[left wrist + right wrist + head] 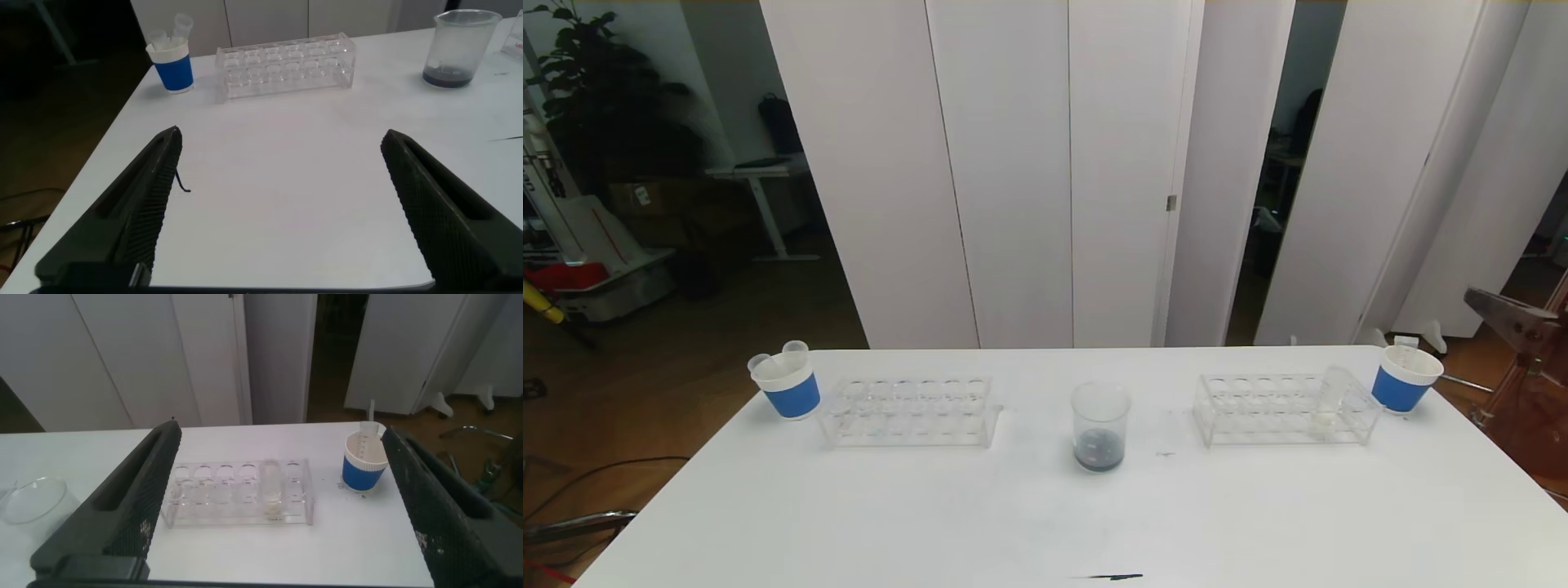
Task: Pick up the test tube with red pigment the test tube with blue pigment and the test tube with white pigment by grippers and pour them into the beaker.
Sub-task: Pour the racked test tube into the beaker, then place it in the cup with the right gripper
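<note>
Next, I move my right gripper to the test tube with white pigment and close it on the tube's upper part (1333, 385) (270, 474), just below its rim.
The beaker (1099, 437) stands at the table's middle with dark liquid at its bottom; it also shows in the left wrist view (462, 45) and the right wrist view (33, 500). The test tube with white pigment (1330, 400) leans in the right clear rack (1262, 411), also seen in the right wrist view (271, 490). No tube with blue or red liquid shows. My left gripper (282, 135) is open and empty above the table's left front. My right gripper (279, 429) is open and empty, back from the right rack (212, 494). Neither gripper shows in the head view.
An empty clear rack (911, 411) stands left of the beaker, with a blue-and-white cup (788, 384) holding empty tubes beside it. Another such cup (1405, 380) with one tube stands at the far right corner. White panels rise behind the table's far edge.
</note>
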Controlling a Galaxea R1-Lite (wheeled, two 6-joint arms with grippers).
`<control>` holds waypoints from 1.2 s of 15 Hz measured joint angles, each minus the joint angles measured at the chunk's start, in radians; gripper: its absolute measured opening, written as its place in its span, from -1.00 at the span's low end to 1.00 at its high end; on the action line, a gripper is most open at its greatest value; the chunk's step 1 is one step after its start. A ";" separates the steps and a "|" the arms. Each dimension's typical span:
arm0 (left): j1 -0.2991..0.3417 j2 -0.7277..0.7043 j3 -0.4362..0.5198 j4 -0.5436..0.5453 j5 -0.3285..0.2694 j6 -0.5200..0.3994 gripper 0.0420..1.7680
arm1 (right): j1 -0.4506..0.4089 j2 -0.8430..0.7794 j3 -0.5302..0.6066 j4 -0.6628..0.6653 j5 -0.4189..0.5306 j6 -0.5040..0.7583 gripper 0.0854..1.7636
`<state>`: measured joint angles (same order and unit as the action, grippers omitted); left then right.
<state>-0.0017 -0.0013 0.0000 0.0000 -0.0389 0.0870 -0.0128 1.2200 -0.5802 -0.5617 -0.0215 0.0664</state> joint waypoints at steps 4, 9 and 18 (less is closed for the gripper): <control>0.000 0.000 0.000 0.000 0.000 0.000 0.97 | -0.003 0.200 0.167 -0.315 -0.001 -0.003 0.99; 0.000 0.000 0.000 0.000 0.000 0.000 0.97 | -0.004 0.383 0.358 -0.623 0.002 -0.018 0.99; 0.000 0.000 0.000 0.000 0.000 0.000 0.97 | 0.026 0.681 0.252 -0.724 -0.063 -0.023 0.99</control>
<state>-0.0017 -0.0013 0.0000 0.0000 -0.0389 0.0870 0.0130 1.9013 -0.3285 -1.2860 -0.0847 0.0432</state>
